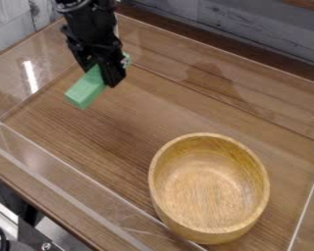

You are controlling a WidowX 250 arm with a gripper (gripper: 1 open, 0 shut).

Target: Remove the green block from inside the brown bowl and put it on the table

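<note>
I need to release the green block on the bare wood a little closer to the brown bowl [125, 110].
The green block [83, 90] hangs tilted just above the table [146, 118] at the upper left, pinched at its top end by my black gripper [98, 71], which is shut on it. Whether the block's lower end touches the wood I cannot tell. The brown bowl [210, 186] stands at the lower right with nothing inside it, well away from the gripper.
Clear plastic walls [42, 59] run along the table's left, front and right edges. A dark smudge marks the wood at the upper right [219, 83]. Bare wood lies between the block and the bowl.
</note>
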